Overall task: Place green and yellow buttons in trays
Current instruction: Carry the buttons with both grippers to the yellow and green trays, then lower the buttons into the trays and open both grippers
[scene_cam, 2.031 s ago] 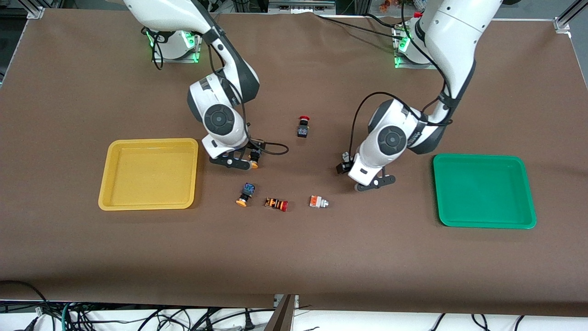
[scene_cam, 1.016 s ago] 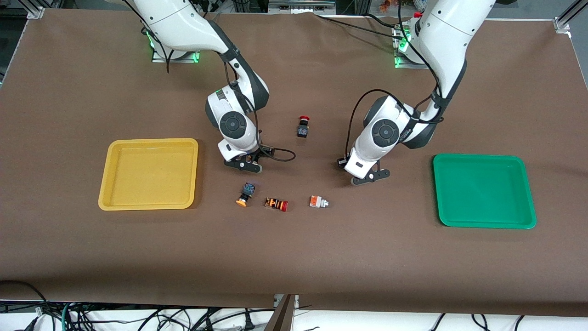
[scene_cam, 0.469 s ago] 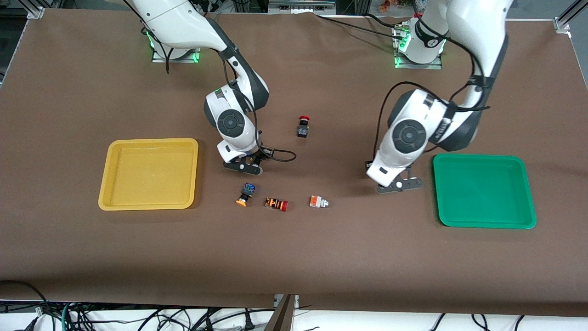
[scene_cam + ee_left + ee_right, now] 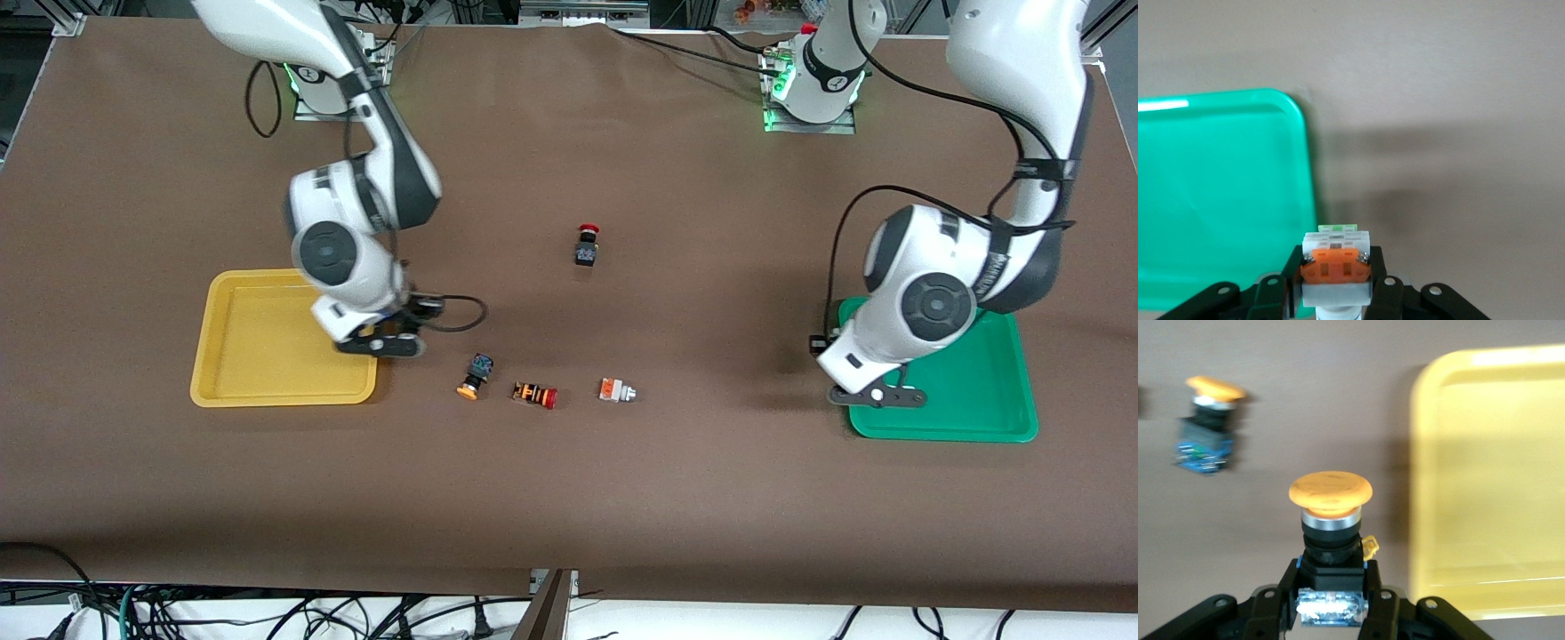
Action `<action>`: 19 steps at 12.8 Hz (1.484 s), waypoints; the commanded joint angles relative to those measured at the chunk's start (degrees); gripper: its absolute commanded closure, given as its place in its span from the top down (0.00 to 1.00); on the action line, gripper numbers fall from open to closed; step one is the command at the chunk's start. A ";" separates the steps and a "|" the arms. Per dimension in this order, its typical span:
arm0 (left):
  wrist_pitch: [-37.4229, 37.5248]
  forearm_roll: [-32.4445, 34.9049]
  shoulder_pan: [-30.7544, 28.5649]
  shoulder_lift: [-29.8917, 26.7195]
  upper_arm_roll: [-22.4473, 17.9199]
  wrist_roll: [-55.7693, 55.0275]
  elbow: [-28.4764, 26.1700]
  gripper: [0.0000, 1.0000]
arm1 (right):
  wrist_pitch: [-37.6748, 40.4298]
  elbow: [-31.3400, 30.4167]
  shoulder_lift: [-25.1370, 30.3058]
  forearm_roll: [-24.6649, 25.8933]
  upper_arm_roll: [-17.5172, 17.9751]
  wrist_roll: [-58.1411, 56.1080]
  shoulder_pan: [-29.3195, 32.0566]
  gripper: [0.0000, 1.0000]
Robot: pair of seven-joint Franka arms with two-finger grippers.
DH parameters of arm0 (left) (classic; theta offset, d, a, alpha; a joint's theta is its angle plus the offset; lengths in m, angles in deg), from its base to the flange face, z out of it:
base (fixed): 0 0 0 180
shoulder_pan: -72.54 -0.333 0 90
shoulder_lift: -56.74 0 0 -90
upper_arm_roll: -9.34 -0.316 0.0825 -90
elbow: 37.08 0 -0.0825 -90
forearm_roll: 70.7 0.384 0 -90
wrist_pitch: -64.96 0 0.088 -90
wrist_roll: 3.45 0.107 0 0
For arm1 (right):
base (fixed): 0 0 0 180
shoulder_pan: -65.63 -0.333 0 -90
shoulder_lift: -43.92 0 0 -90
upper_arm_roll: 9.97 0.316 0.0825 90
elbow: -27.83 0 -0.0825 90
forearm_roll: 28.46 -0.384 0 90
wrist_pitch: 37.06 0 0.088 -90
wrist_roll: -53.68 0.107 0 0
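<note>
The yellow-capped button will go from my right gripper into the yellow tray (image 4: 251,345) near its outer edge, away from the table's middle.
My right gripper (image 4: 382,345) is over the yellow tray's (image 4: 258,356) edge nearest the table's middle. In the right wrist view the gripper (image 4: 1331,590) is shut on a black-bodied button with a yellow-orange cap (image 4: 1330,513), beside the yellow tray (image 4: 1491,487). My left gripper (image 4: 878,397) is over the green tray's (image 4: 978,391) edge. In the left wrist view the gripper (image 4: 1336,275) is shut on a white-bodied button with an orange block (image 4: 1336,263), beside the green tray (image 4: 1218,200). A second yellow-capped button (image 4: 474,376) and a second white-and-orange button (image 4: 616,390) lie on the table.
An orange-black striped button with a red cap (image 4: 535,395) lies between the two loose task buttons. A black button with a red cap (image 4: 586,246) stands nearer the robots' bases. The second yellow-capped button also shows in the right wrist view (image 4: 1208,427). Both trays hold nothing.
Both arms left the table's middle. The right gripper carried its yellow-capped button to the yellow tray's edge. The left gripper carried its white-and-orange button to the green tray's edge.
</note>
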 commanded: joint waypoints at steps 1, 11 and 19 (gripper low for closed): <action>-4.33 1.69 -4.27 3.23 0.60 8.73 0.42 0.14 | 1.93 -1.18 0.50 -0.83 -6.26 -8.71 -0.38 0.00; -12.34 2.13 -12.90 8.43 1.04 19.31 -0.98 1.00 | 0.79 -1.62 -7.49 -0.92 -9.45 -29.46 14.46 0.00; -1.35 -0.57 -10.89 6.14 11.23 32.63 7.27 1.00 | -0.89 -1.88 -10.22 -1.10 -9.19 -32.90 17.02 0.06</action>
